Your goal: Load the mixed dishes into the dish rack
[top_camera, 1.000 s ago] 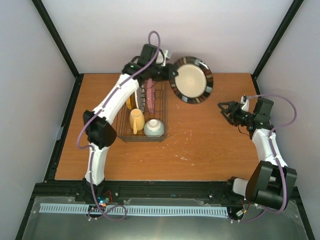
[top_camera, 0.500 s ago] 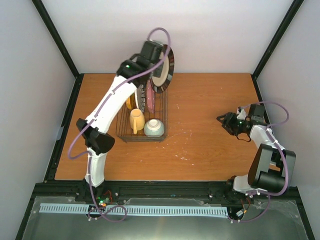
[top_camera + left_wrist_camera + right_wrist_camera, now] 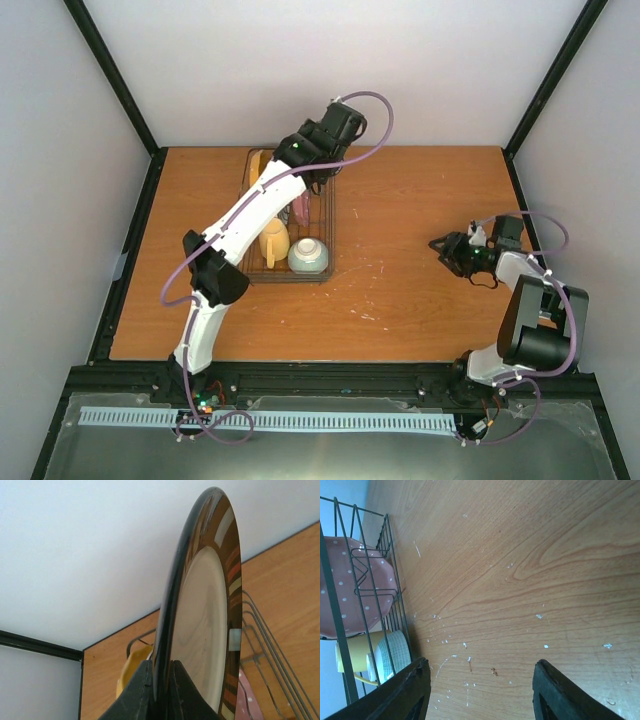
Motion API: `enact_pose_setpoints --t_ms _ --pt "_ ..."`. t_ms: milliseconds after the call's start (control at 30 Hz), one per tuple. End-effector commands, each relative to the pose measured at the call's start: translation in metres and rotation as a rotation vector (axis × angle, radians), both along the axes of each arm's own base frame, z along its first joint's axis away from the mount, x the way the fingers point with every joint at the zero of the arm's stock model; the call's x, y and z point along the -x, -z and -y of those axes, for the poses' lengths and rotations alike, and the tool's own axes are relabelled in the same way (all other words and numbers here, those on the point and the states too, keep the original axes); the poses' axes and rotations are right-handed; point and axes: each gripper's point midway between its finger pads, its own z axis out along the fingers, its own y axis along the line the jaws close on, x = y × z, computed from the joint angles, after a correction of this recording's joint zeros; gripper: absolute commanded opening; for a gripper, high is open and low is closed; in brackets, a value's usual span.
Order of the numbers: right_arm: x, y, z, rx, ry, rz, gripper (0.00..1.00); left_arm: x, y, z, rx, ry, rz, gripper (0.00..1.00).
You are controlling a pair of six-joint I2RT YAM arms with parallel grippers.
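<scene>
I will use my left gripper to set the brown-rimmed plate upright and let it go between the pink plate and the dish rack's side wires [image 3: 312, 200] [image 3: 264, 686].
My left gripper [image 3: 161, 690] is shut on the rim of the cream plate with a dark, patchwork-patterned rim [image 3: 207, 630], holding it upright and edge-on over the far end of the dish rack [image 3: 290, 268]. From above, the left gripper [image 3: 312, 172] and arm hide most of that plate. In the rack stand a pink plate [image 3: 301, 208], an orange-yellow plate [image 3: 258, 165], the cream-yellow mug [image 3: 272, 243] and the pale bowl [image 3: 308, 256]. My right gripper [image 3: 445, 247] hangs open and empty over the table at the right, facing the rack [image 3: 370, 580].
Rack wires [image 3: 262, 645] rise just right of the held plate, with the orange-yellow plate [image 3: 131, 670] to its left and the pink plate [image 3: 248, 704] below right. Black frame posts and white walls bound the wooden table [image 3: 420, 290].
The left arm has swung the cream plate from face-up right of the rack to edge-on over the rack's far end. The right gripper has drawn slightly nearer and left.
</scene>
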Motion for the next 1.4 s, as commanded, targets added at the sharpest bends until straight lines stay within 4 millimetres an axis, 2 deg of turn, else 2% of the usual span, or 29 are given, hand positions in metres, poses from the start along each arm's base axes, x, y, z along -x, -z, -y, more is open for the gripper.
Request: enact_pose_setpoints --t_ms 0,133,333,433,567,867,1000,1100,1267,1367 --pt "-0.004 0.003 -0.004 -0.020 -0.029 0.020 0.55 0.002 -0.088 -0.032 0.055 -0.130 0.248 0.01" --pt "-0.006 0.003 -0.005 -0.036 -0.037 0.017 0.55 0.002 -0.066 -0.027 0.094 -0.133 0.189 0.01" --pt "-0.003 0.007 -0.009 -0.062 -0.051 -0.003 0.54 0.014 -0.007 -0.017 0.245 -0.151 -0.010 0.01" --pt "0.002 0.010 -0.010 -0.068 -0.051 -0.024 0.54 0.023 0.021 -0.018 0.312 -0.199 -0.114 0.01" --pt "0.011 0.014 -0.012 -0.069 -0.053 -0.056 0.54 0.037 0.049 -0.020 0.363 -0.263 -0.210 0.01" --pt "0.006 0.015 -0.014 -0.100 -0.066 -0.075 0.52 0.036 0.059 -0.033 0.339 -0.324 -0.202 0.01" --pt "0.003 0.017 -0.015 -0.117 -0.068 -0.076 0.52 0.025 0.057 -0.042 0.309 -0.336 -0.177 0.01" --pt "-0.001 0.020 -0.014 -0.124 -0.069 -0.082 0.52 0.018 0.065 -0.046 0.286 -0.345 -0.184 0.00" --pt "-0.007 0.023 -0.013 -0.131 -0.069 -0.080 0.51 0.012 0.095 -0.035 0.275 -0.333 -0.249 0.00" --pt "-0.009 0.022 -0.012 -0.129 -0.068 -0.078 0.50 0.008 0.088 -0.040 0.254 -0.348 -0.211 0.01"
